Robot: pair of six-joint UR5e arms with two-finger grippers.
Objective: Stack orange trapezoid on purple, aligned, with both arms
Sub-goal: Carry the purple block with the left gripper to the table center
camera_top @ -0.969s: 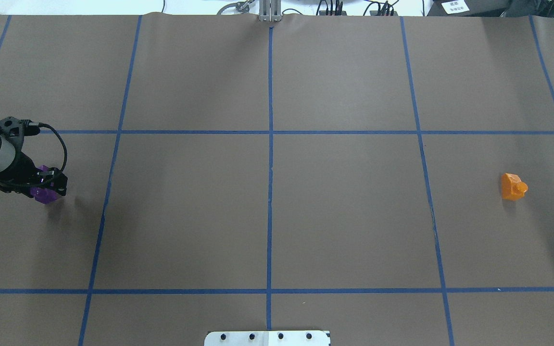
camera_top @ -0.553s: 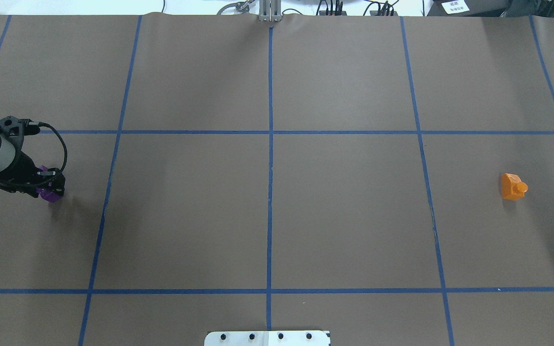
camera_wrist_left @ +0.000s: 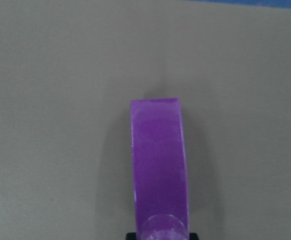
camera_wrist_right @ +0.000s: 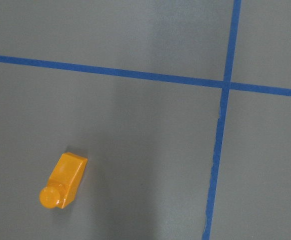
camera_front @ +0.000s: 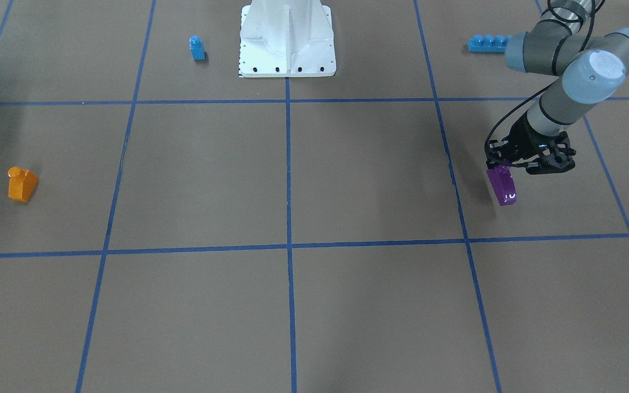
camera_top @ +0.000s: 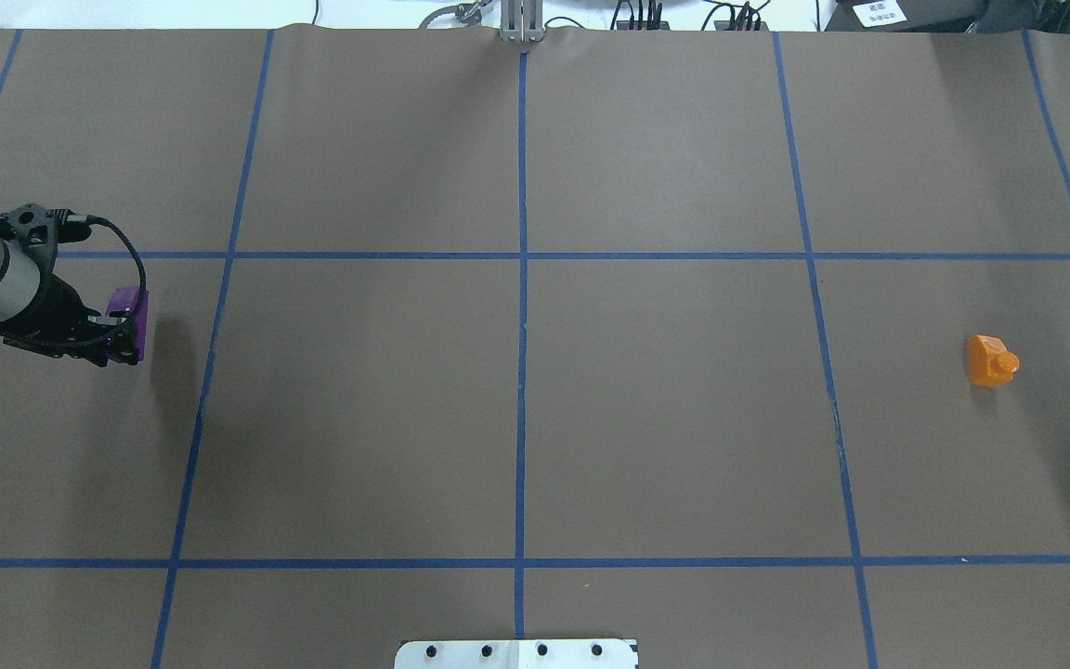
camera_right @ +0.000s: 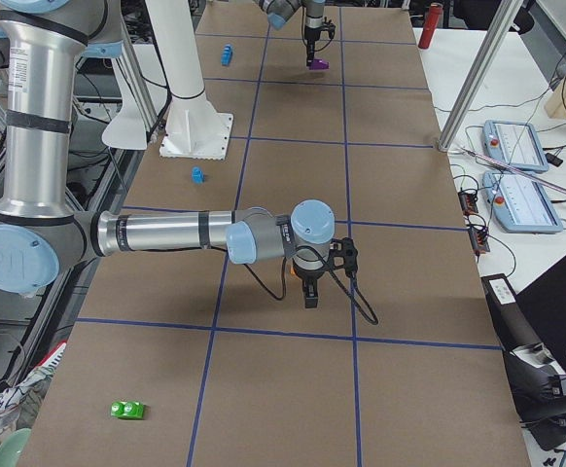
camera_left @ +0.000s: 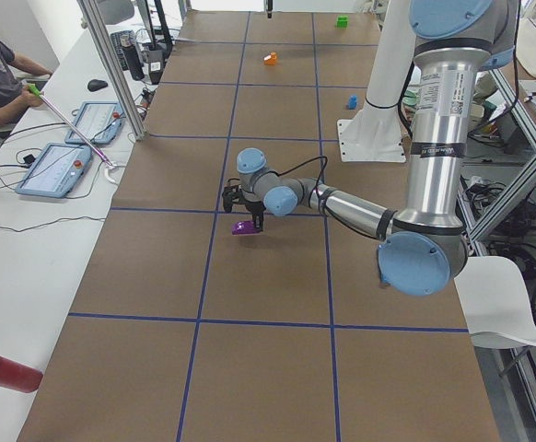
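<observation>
Next, my left gripper sets the purple block on the blue line running out from the white robot base point(camera_front: 289, 190), between the cross lines.
The purple block point(camera_top: 126, 302) hangs in my left gripper point(camera_top: 123, 327), which is shut on it and holds it clear of the table at the left side. It also shows in the front view point(camera_front: 502, 186) below the gripper point(camera_front: 504, 167), and fills the left wrist view point(camera_wrist_left: 159, 160). The orange trapezoid point(camera_top: 992, 360) sits alone on the table at the far right, stud up, also in the right wrist view point(camera_wrist_right: 63, 181). My right gripper point(camera_right: 309, 290) shows only in the exterior right view, and I cannot tell if it is open or shut.
A small blue single-stud block point(camera_front: 197, 48) and the white robot base point(camera_front: 287, 38) are at the robot's side of the table. A long blue brick point(camera_front: 486, 42) lies near the left arm. A green block point(camera_right: 127, 410) lies near the table's right end.
My left gripper has lifted the purple block off the table and carried it slightly right and away from the robot. The orange trapezoid has not moved.
</observation>
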